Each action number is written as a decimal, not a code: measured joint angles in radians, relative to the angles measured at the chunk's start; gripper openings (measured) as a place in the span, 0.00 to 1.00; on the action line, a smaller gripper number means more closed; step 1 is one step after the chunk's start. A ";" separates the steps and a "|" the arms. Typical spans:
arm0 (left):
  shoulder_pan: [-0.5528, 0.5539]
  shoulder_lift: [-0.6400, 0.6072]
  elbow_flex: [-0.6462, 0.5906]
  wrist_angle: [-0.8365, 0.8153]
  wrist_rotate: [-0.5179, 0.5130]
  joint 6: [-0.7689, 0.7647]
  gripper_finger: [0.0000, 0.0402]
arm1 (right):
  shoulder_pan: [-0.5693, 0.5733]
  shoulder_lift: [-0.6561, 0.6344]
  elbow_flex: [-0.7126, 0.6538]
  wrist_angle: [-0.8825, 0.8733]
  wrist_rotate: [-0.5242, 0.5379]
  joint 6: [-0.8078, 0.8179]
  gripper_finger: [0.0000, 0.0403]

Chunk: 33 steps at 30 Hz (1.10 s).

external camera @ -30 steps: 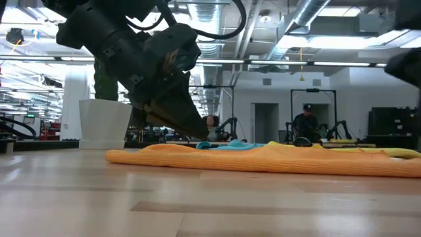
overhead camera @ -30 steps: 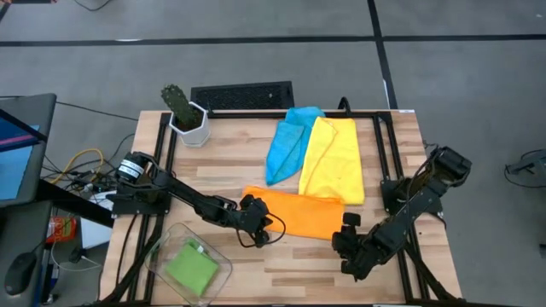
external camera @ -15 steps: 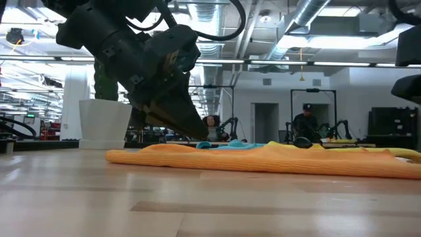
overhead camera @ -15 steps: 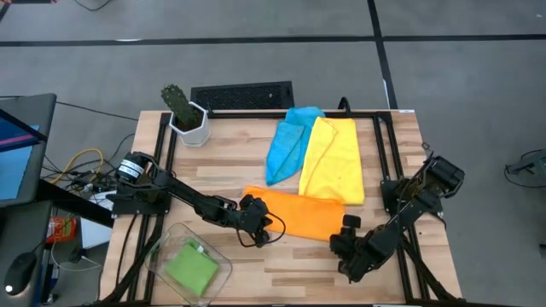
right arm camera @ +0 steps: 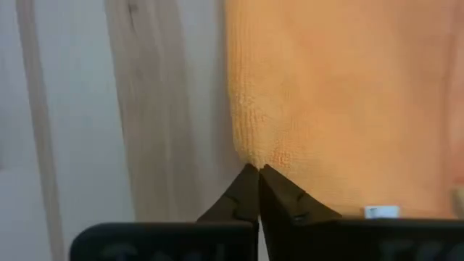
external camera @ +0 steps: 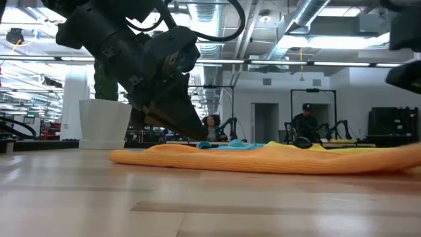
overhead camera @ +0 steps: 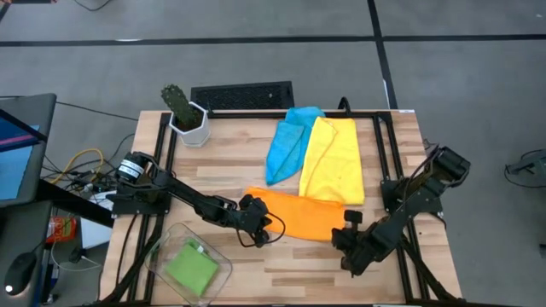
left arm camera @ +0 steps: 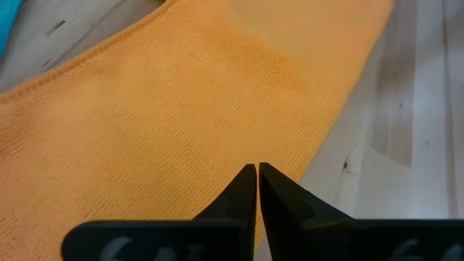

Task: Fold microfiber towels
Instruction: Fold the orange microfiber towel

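Next, my right gripper lets go of the raised end of the orange towel on the flat orange cloth (overhead camera: 283, 225) beside my left gripper.
The orange towel (overhead camera: 299, 215) lies spread on the wooden table (overhead camera: 222, 162), near the front. My left gripper (overhead camera: 256, 220) is shut at its left end, and my right gripper (overhead camera: 345, 228) is shut at its right end. Behind it lie the yellow towel (overhead camera: 334, 160) and the light blue towel (overhead camera: 286, 143), flat and side by side. A folded green towel (overhead camera: 191, 265) rests in a clear tray (overhead camera: 162, 249) at the front left. In the low view my left gripper (external camera: 195, 133) slants down onto the orange towel (external camera: 263, 159). My left gripper has its shut fingertips on the orange towel's left end, just inside the edge (left arm camera: 290, 156). The fingers slant down from the table's left. That end lies flat on the table; how much cloth is between the tips does not show. My right gripper pinches the towel's right-end hem (right arm camera: 246, 148) between its fingertips, coming steeply from above. That end (external camera: 406, 153) stands slightly raised off the table while the rest of the towel lies flat.
A green cactus in a white pot (overhead camera: 186, 115) stands at the far left corner, with a dark grille (overhead camera: 242, 95) beside it at the far edge. Black frame rails (overhead camera: 382, 153) run along the table's sides. Bare wood lies between the cactus and the towels.
My right gripper has drawn in toward the orange towel's right end and shut on its edge. In the low view that end has risen a little off the table, while the towel's left part stays put under my left gripper.
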State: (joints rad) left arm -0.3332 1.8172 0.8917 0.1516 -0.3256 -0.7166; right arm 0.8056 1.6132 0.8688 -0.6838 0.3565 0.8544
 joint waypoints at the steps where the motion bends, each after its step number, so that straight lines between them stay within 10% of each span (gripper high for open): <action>1: 0.000 0.000 0.000 -0.005 0.000 0.000 0.02 | -0.009 -0.015 0.000 -0.002 0.001 -0.017 0.08; 21: 0.000 0.000 0.000 -0.003 0.001 -0.018 0.02 | -0.268 0.125 0.176 0.248 0.007 -0.749 0.08; 33: 0.000 0.000 0.000 -0.004 0.007 -0.028 0.02 | -0.358 0.255 0.250 0.361 -0.045 -0.831 0.08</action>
State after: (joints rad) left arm -0.3328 1.8175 0.8913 0.1472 -0.3187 -0.7448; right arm 0.4472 1.8684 1.1187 -0.3231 0.3112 0.0233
